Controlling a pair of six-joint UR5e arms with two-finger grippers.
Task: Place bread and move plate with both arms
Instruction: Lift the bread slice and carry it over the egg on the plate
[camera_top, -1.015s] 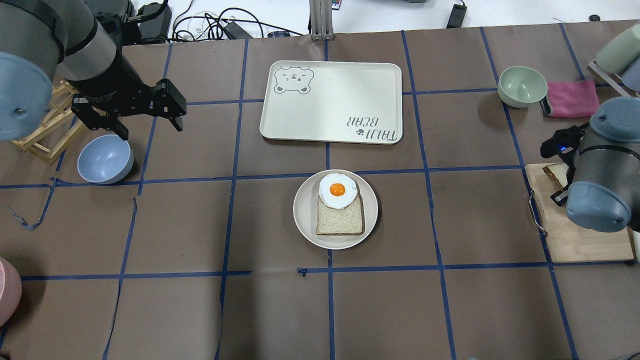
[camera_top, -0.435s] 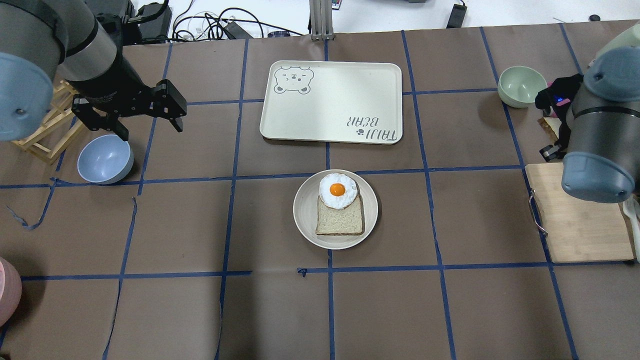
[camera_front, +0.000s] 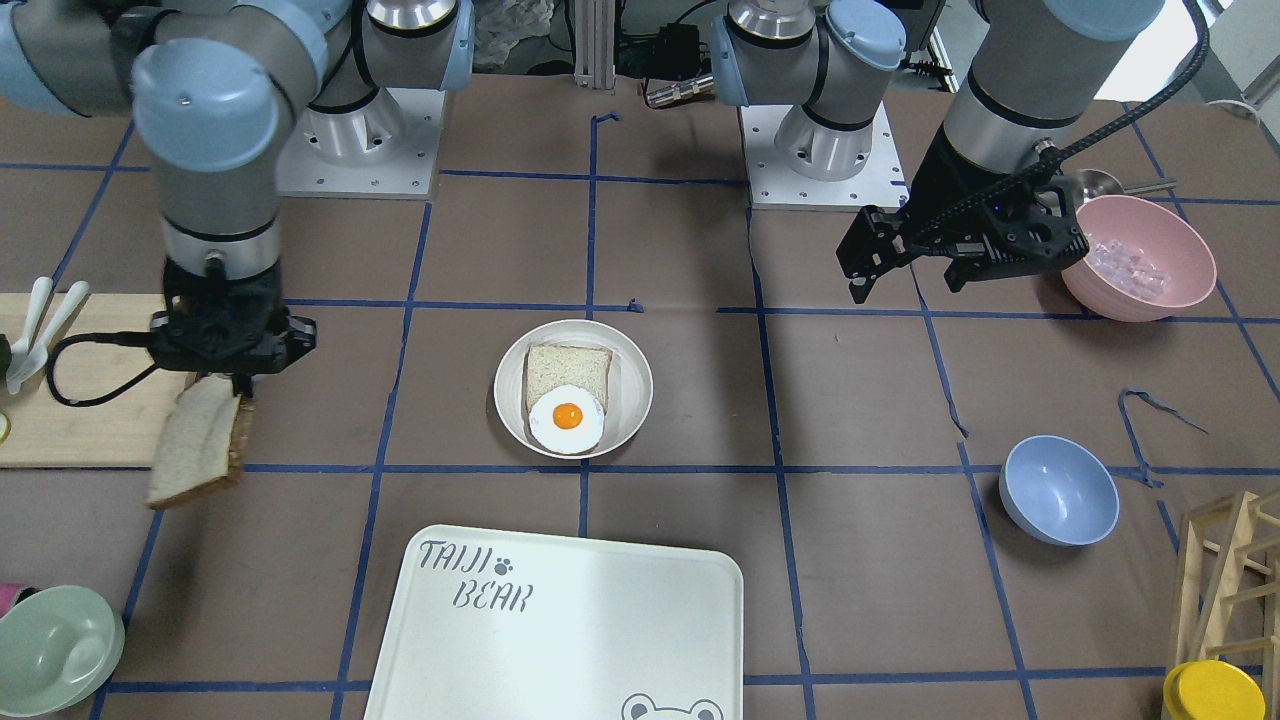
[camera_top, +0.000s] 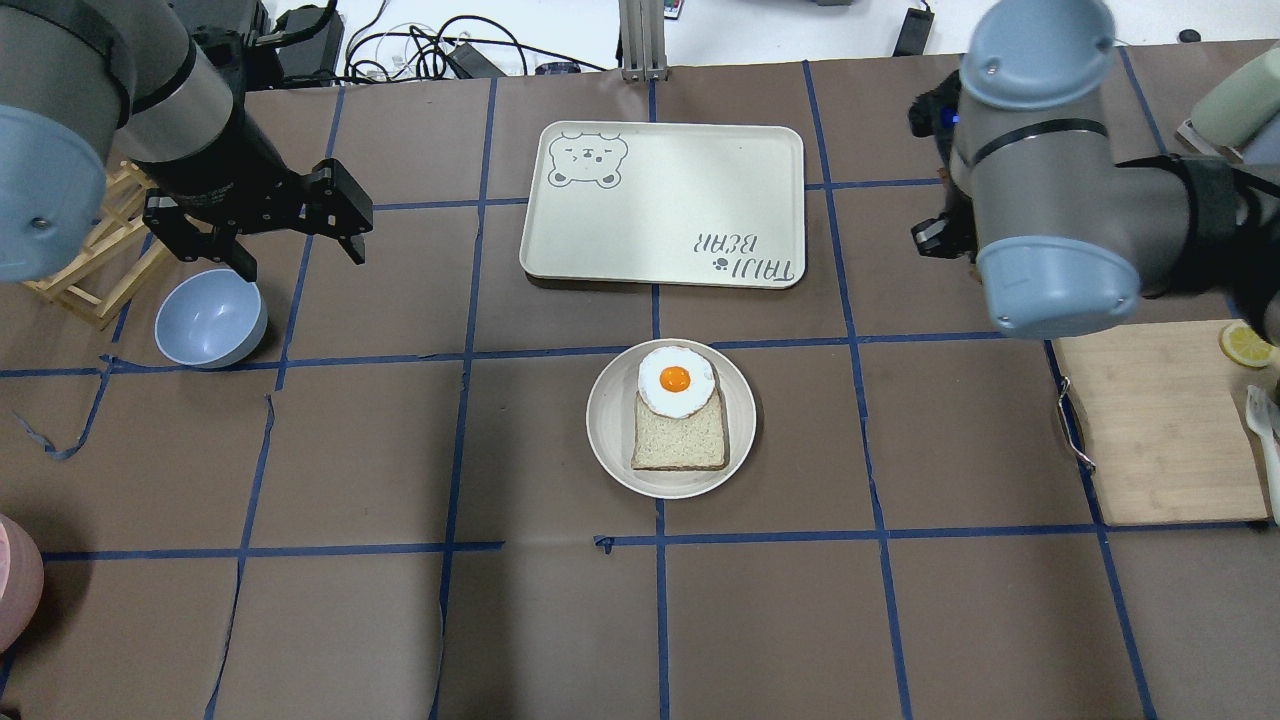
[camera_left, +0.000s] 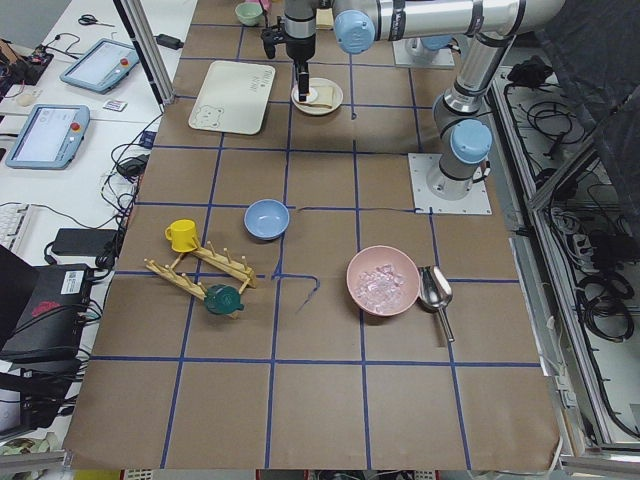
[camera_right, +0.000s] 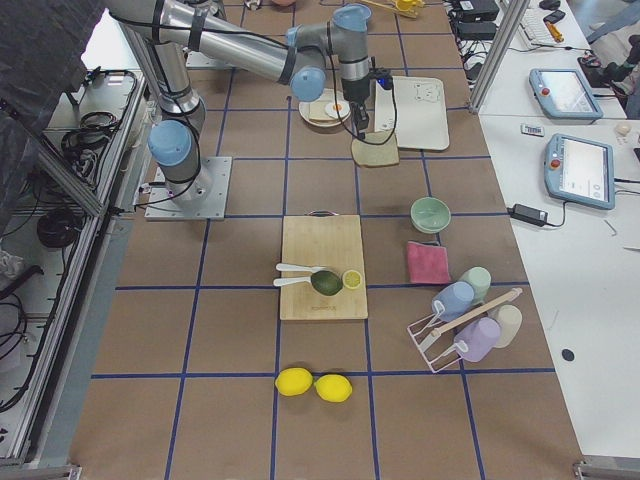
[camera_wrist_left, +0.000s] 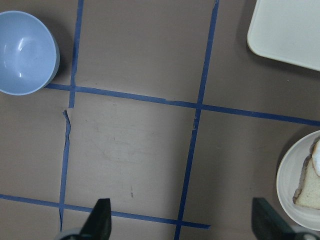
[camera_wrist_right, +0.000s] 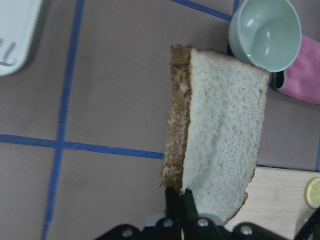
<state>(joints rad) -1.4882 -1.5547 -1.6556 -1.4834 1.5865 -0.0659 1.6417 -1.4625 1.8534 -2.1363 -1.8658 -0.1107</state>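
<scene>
The bread will go down over the fried egg and paler slice on the white plate (camera_front: 563, 388) when I set it there with my right gripper.
My right gripper (camera_wrist_right: 180, 197) is shut on the bottom edge of the bread (camera_wrist_right: 220, 130), a slice with a dark brown crust. In the front-facing view the bread (camera_front: 197, 455) hangs tilted below that gripper (camera_front: 228, 378), above the table. My right arm hides both in the overhead view. The round white plate (camera_top: 610, 445) sits mid-table and holds a paler square slice (camera_top: 680, 440) with a fried egg (camera_top: 676, 380) on its far edge. My left gripper (camera_top: 300, 258) is open and empty, hovering far left of the plate; its wrist view shows the plate's rim (camera_wrist_left: 286, 180).
The white TAIJI BEAR tray (camera_top: 665, 200) lies beyond the plate. A blue bowl (camera_top: 210, 318) and a wooden rack (camera_top: 85, 260) are under my left arm. A pale green bowl (camera_wrist_right: 265, 32), a pink cloth (camera_wrist_right: 305, 70) and a cutting board (camera_top: 1160, 430) are on the right.
My right arm has lifted the bread off the cutting board and swung away from me and toward the table's middle. My left arm has not moved.
</scene>
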